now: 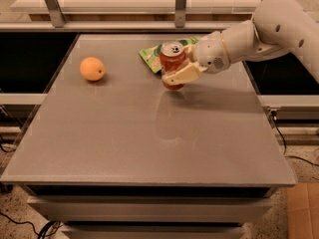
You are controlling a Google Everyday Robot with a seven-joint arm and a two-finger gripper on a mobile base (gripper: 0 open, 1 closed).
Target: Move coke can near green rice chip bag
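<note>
The robot's gripper should release the coke can upright on the table at the near edge of the green rice chip bag [180,76].
The coke can [171,59] is red with a silver top and is held just above the grey table [149,133] toward its far middle. My gripper [175,66] reaches in from the right and is shut on the can, one cream finger [183,75] across its front. The green rice chip bag [152,54] lies flat just behind and left of the can, mostly hidden by the can and my gripper. The can touches or nearly touches the bag's edge.
A round orange fruit [92,68] sits on the table's far left. Metal frame posts [181,4] and a rail run behind the table. My white arm [269,29] spans the far right corner. A cardboard box [304,210] stands on the floor at lower right.
</note>
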